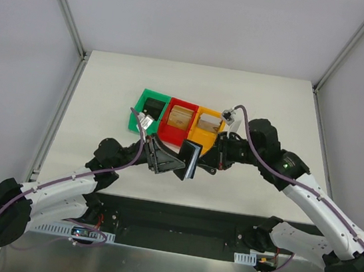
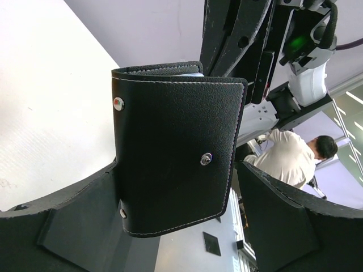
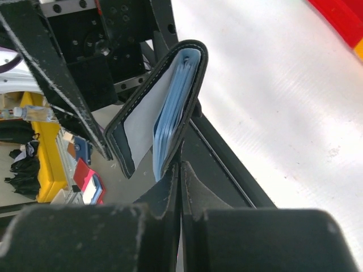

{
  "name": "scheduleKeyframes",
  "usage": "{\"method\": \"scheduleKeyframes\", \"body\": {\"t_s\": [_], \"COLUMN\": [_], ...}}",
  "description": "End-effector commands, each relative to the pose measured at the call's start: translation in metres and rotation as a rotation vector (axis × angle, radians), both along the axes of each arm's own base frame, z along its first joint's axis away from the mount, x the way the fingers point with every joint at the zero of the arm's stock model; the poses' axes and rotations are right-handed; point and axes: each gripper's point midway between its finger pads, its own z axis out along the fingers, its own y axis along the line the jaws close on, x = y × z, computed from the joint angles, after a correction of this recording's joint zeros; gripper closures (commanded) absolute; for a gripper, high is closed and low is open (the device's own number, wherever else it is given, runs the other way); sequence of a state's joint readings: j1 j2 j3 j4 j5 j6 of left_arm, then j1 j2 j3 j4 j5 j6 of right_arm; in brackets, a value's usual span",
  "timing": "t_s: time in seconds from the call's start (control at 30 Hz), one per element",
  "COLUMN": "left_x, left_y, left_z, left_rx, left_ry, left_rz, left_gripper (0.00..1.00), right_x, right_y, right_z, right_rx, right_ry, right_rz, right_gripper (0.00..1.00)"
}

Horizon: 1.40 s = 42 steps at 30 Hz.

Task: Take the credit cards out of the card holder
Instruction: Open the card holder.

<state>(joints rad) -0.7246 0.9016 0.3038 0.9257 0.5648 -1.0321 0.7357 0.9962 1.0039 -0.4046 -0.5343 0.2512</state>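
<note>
Both holder flaps are within my left fingers; I need to pinch only the snap flap's edge (image 2: 232, 158) to open the card holder.
The black leather card holder (image 1: 189, 161) hangs above the table's near middle, between both arms. In the right wrist view it stands open in a V (image 3: 195, 79), with pale blue cards (image 3: 170, 127) inside. My right gripper (image 3: 180, 170) is shut on the edge of one flap; it also shows in the top view (image 1: 205, 163). In the left wrist view the holder's stitched outer face with metal snaps (image 2: 176, 153) fills the middle, card edges (image 2: 170, 72) peeking at its top. My left gripper (image 2: 178, 173) straddles it with its jaws wide: the left finger touches it, the right finger (image 2: 278, 209) stands apart. It shows in the top view too (image 1: 167, 162).
Three joined bins stand behind the grippers: green (image 1: 148, 98), red (image 1: 185, 104) and orange (image 1: 206, 112), each holding small items. A black strip (image 1: 178, 219) runs along the table's near edge by the arm bases. White walls enclose the table.
</note>
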Motion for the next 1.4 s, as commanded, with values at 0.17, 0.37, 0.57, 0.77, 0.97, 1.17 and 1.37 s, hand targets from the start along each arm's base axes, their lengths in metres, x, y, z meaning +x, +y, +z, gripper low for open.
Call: {"method": "scheduleKeyframes", "body": {"t_s": [0.17,0.37,0.57,0.77,0.97,1.17,1.37], "left_x": [0.006,0.010,0.012,0.011,0.007,0.003,0.000], "left_y": [0.003,0.001,-0.008,-0.010,-0.008,-0.004,-0.001], "left_z": [0.008,0.000,0.002,0.002,0.000,0.003,0.010], "left_rx": [-0.018,0.007,0.006,0.002,0.006,0.026,0.018], "left_ry": [-0.054,-0.040,-0.027,-0.032,-0.038,-0.057,-0.076], "left_rz": [0.028,0.038,-0.002,-0.023,-0.033,-0.027,-0.023], "left_gripper": [0.19,0.17,0.17,0.27,0.50,0.59,0.65], "right_x": [0.002,-0.004,-0.005,-0.004,-0.003,-0.004,-0.004], "right_y": [-0.013,-0.014,-0.007,-0.002,-0.009,-0.018,-0.015], "right_z": [0.008,0.019,0.019,0.015,0.016,0.010,0.005], "right_rx": [-0.117,-0.111,-0.102,-0.088,-0.080,-0.067,-0.033], "right_ry": [-0.039,-0.040,-0.024,-0.007,-0.035,-0.029,-0.001], "right_rz": [-0.013,0.009,0.032,0.033,0.025,0.023,0.018], "right_gripper": [1.00,1.00,1.00,1.00,1.00,1.00,1.00]}}
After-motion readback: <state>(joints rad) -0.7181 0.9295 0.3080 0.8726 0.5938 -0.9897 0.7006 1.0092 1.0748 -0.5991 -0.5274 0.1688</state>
